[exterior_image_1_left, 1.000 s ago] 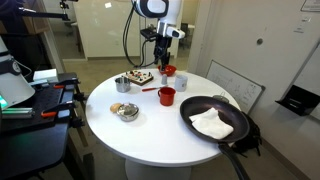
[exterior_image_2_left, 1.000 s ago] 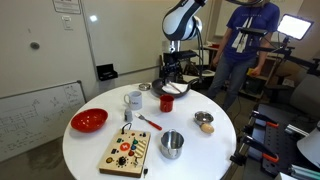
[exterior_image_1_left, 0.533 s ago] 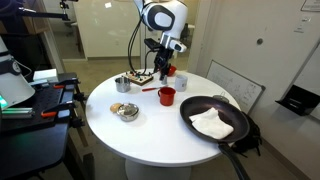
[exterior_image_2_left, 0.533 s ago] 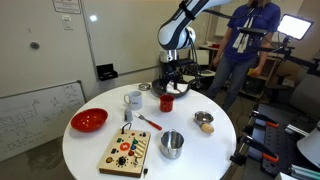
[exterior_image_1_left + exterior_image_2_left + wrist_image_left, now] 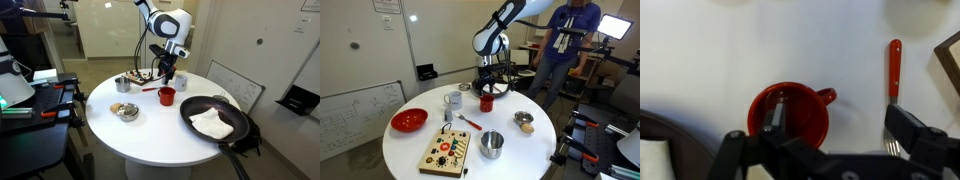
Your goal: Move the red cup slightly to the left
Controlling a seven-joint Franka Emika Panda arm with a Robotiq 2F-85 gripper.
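Next, I close my gripper on the red cup's rim (image 5: 163, 89) (image 5: 821, 138) beside its handle, on the side of the cup that is away from the black pan.
The red cup (image 5: 167, 96) is small, has a side handle and stands near the middle of the round white table (image 5: 140, 130). It also shows in the other exterior view (image 5: 487, 102) and in the wrist view (image 5: 788, 112). My gripper (image 5: 840, 125) is open and hangs just above the cup. One finger (image 5: 774, 116) is over the cup's dark inside. The other finger (image 5: 908, 124) is well to the right of the handle. In both exterior views the gripper (image 5: 166, 75) (image 5: 488, 86) is directly over the cup. I cannot tell whether a finger touches the rim.
A black pan (image 5: 215, 122) with a white cloth lies beside the cup. A red-handled fork (image 5: 894, 68) lies on its other side. A red bowl (image 5: 408, 120), a pale cup (image 5: 453, 99), a metal cup (image 5: 492, 144), a wooden board (image 5: 447, 152) and a small bowl (image 5: 524, 121) stand around.
The arm has come down over the red cup. The cup has not moved.
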